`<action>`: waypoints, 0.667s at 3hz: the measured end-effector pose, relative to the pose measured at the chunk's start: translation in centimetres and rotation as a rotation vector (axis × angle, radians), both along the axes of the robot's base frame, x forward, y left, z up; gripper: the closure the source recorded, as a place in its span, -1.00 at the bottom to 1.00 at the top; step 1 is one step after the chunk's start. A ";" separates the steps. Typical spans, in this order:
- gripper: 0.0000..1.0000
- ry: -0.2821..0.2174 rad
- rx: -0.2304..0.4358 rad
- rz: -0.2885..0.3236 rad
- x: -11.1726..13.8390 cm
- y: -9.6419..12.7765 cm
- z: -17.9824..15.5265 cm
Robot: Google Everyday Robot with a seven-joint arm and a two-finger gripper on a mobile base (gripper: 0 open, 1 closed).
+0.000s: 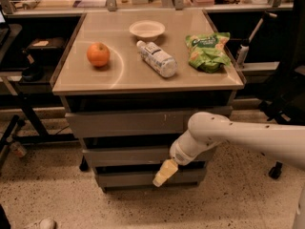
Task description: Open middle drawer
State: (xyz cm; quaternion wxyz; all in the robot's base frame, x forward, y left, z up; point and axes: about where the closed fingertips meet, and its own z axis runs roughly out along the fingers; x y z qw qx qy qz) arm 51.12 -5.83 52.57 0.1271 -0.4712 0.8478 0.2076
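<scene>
The robot's gripper needs to next move up to the top edge of the middle drawer's front (161,148), near its centre, and close there to pull the drawer open.
The grey drawer cabinet stands under a tan table top. Its middle drawer (126,155) shows a plain grey front between the widest top front (119,123) and the narrowest bottom front (128,178); all three look closed. My gripper (164,173), with yellowish fingers, hangs from the white arm (238,135) that reaches in from the right. It sits in front of the gap between the middle and bottom fronts, right of centre.
On the table top (128,75) lie an orange (98,54), a white bowl (147,29), a plastic bottle on its side (157,59) and a green chip bag (208,50). A black frame stands at left, a chair base at right.
</scene>
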 end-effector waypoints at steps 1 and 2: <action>-1.00 -0.023 -0.005 -0.037 1.0 0.7 -2.1; -1.00 -0.068 -0.024 -0.059 2.8 0.9 -2.8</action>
